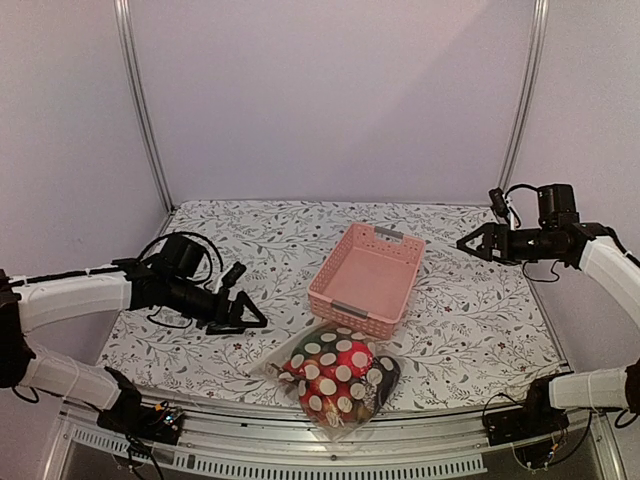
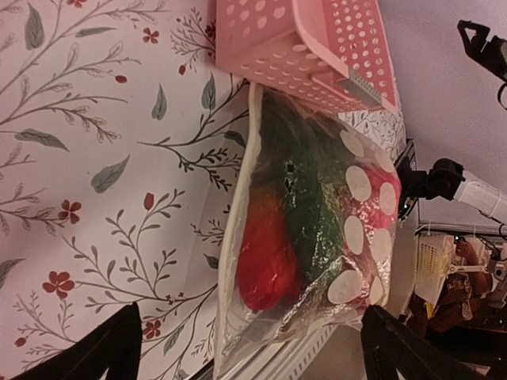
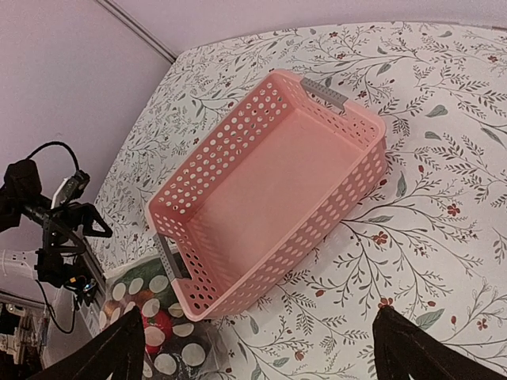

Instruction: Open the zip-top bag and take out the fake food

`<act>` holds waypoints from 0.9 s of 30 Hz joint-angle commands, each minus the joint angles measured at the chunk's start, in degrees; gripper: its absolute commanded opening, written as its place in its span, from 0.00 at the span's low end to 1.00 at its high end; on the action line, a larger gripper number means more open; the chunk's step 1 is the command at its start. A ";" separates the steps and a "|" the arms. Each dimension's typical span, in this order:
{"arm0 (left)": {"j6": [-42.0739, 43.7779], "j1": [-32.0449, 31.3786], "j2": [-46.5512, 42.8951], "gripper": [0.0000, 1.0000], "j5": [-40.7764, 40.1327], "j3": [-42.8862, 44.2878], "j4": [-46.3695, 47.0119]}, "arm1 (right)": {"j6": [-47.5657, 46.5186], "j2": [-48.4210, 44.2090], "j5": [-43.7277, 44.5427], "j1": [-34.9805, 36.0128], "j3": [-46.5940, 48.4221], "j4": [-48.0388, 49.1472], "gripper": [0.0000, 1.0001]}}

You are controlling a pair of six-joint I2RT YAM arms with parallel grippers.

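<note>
Next, I move my left gripper to the middle of the zip-top bag's whitish zip edge (image 1: 289, 343) (image 2: 236, 214), on its near side, and close it there.
The zip-top bag (image 1: 335, 375), clear with white dots, lies at the table's near edge, just in front of the pink basket (image 1: 366, 278). It holds the fake food (image 1: 315, 372): red and dark green pieces. In the left wrist view the bag (image 2: 309, 229) fills the middle, with a red piece (image 2: 265, 253) and a green piece (image 2: 321, 198) inside. My left gripper (image 1: 245, 312) is open and empty, low over the table left of the bag. My right gripper (image 1: 478, 243) is open and empty, raised right of the basket. The bag also shows in the right wrist view (image 3: 150, 332).
The pink basket (image 3: 269, 194) is empty and stands mid-table, touching the bag's far edge. The flowered tablecloth (image 1: 250, 240) covers the table. The metal front rail (image 1: 330, 440) runs just below the bag. Upright frame posts (image 1: 140, 100) stand at the back corners.
</note>
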 commanded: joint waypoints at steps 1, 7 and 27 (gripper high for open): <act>-0.99 -4.17 7.28 0.95 3.42 -0.25 6.97 | 0.51 1.08 -1.89 0.45 1.28 0.19 0.99; -2.12 -7.49 19.41 0.88 7.26 3.12 13.31 | 0.98 1.53 -2.13 0.58 1.74 -0.08 0.99; -4.76 -14.32 30.37 0.20 18.42 11.52 24.73 | 1.72 1.89 -0.32 0.52 2.20 -0.33 0.99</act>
